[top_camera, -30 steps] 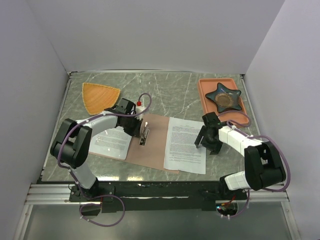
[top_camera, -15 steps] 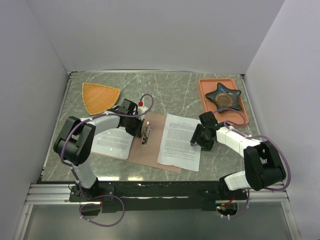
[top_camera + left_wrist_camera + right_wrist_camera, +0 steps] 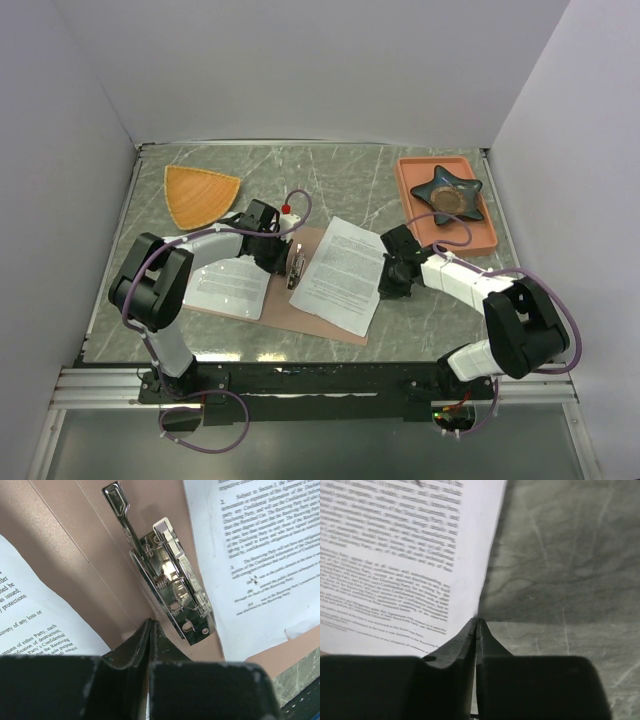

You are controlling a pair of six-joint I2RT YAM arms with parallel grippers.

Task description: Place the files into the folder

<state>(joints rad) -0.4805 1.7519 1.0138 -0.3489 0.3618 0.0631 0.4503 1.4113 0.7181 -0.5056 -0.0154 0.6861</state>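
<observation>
The sheet in my right gripper lies at a slant across the folder, so I need to take the sheet's raised edge point(image 3: 492, 550) farther outward and turn it straight along the clip.
The pinkish-brown folder point(image 3: 286, 306) lies open on the marble table, a metal clip point(image 3: 294, 268) along its crease. One printed sheet point(image 3: 228, 288) rests on its left half. A second sheet point(image 3: 343, 272) lies slanted, partly over the right half, its right edge raised. My right gripper point(image 3: 390, 279) is shut on that edge; in the right wrist view the sheet point(image 3: 395, 565) runs into the closed tips point(image 3: 477, 621). My left gripper point(image 3: 151, 622) is shut, tips down on the folder point(image 3: 85, 570) just beside the clip point(image 3: 172, 590), holding nothing.
An orange fan-shaped plate point(image 3: 200, 193) sits at the back left. A salmon tray point(image 3: 404, 185) at the back right holds a dark star-shaped dish point(image 3: 448, 195). White walls close in the table point(image 3: 350, 180) on three sides.
My right gripper has shut on the right sheet's edge and dragged it left onto the folder, turning it clockwise. The left gripper has stayed by the clip.
</observation>
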